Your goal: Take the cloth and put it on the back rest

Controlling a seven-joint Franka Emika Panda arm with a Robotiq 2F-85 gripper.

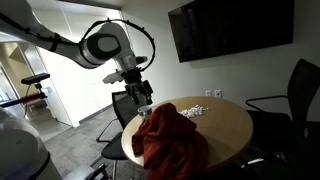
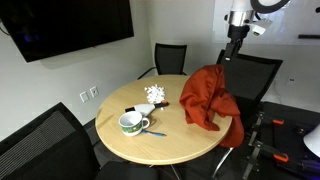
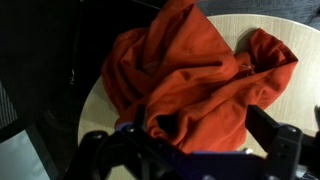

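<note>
The robot's gripper should next move to the red-orange cloth's upper fold [image 1: 186, 127] closest to the white crumpled bits and close there.
A red-orange cloth [image 2: 205, 97] lies bunched at the edge of the round wooden table [image 2: 150, 140], hanging over that edge. It also shows in an exterior view [image 1: 170, 140] and fills the wrist view [image 3: 190, 80]. My gripper [image 2: 231, 50] hangs above the cloth, apart from it. It also shows in an exterior view [image 1: 141, 96]. In the wrist view my gripper [image 3: 185, 148] has its fingers spread wide, with nothing between them.
A green-and-white mug [image 2: 131, 123], a blue pen [image 2: 155, 133] and several white crumpled bits [image 2: 155, 96] sit on the table. Black office chairs [image 2: 172, 58] stand around it. A dark TV [image 1: 230, 28] hangs on the wall.
</note>
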